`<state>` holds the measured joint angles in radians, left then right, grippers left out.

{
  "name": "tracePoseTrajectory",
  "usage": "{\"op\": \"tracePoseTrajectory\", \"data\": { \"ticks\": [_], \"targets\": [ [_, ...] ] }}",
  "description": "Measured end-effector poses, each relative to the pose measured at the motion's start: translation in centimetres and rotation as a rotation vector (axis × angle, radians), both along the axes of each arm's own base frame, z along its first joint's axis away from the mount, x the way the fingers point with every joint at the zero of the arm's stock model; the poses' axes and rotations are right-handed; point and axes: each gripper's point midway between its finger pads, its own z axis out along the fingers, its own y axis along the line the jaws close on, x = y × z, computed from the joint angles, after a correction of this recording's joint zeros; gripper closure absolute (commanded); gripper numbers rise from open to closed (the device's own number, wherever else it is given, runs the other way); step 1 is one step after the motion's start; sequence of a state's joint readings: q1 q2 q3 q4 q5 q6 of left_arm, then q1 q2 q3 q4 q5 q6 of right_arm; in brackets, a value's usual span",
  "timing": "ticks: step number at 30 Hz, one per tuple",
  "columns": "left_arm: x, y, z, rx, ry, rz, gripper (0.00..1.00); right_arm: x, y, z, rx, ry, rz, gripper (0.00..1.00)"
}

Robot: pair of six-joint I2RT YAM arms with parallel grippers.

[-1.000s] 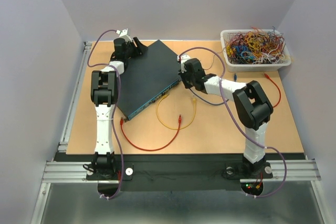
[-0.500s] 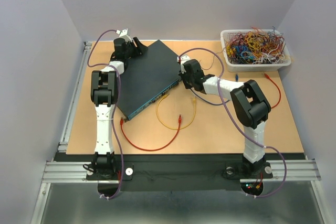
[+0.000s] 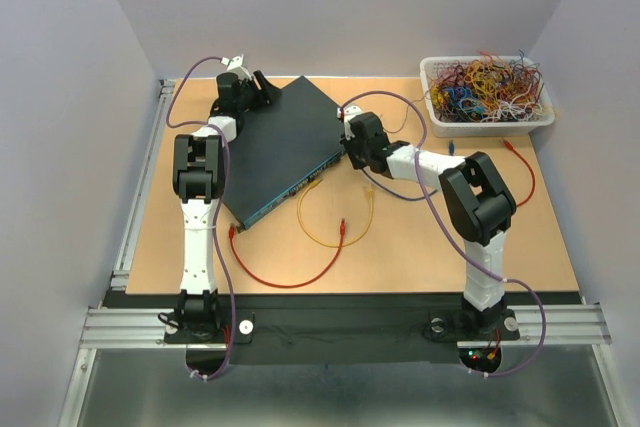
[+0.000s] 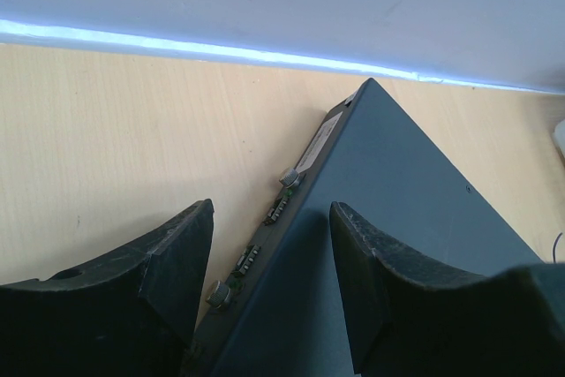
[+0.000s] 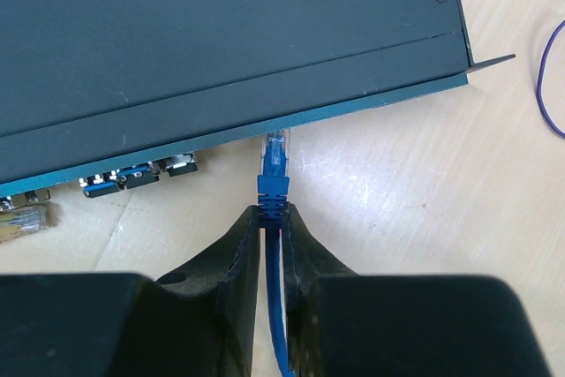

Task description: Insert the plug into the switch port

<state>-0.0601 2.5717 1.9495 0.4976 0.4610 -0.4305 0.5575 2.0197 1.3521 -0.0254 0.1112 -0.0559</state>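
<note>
Next, I release the blue plug with my right gripper on the bare table (image 3: 348, 183) beside the yellow plug, before the switch.
The dark teal switch (image 3: 280, 142) lies at an angle on the table. Its front face shows in the right wrist view (image 5: 221, 33) with a row of ports (image 5: 137, 174). My right gripper (image 5: 273, 211) is shut on the blue plug (image 5: 274, 161) at its boot. The plug's tip reaches the switch's front face near the right end; how deep it sits is hidden under the top edge. In the top view the right gripper (image 3: 350, 145) is at that face. My left gripper (image 4: 272, 209) is open, with its fingers either side of the switch's back edge (image 4: 291, 218).
A white mesh basket (image 3: 487, 125) of coloured wires stands at the back right. A yellow cable (image 3: 335, 222) and a red cable (image 3: 280, 277) lie in front of the switch. A yellow plug (image 5: 22, 218) sits at the face's left. Another red cable (image 3: 522, 162) lies right.
My right gripper has moved a little down with the blue plug. The left arm has not moved.
</note>
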Motion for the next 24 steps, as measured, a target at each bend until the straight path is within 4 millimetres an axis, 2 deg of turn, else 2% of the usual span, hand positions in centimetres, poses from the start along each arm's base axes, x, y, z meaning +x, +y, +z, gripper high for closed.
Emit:
{"op": "tracePoseTrajectory", "data": {
  "ticks": [24],
  "targets": [
    [0.0, 0.0, 0.0, 0.001, 0.0, 0.001, 0.35, 0.0, 0.5, 1.3, 0.003, 0.0, 0.01, 1.0]
  ]
}}
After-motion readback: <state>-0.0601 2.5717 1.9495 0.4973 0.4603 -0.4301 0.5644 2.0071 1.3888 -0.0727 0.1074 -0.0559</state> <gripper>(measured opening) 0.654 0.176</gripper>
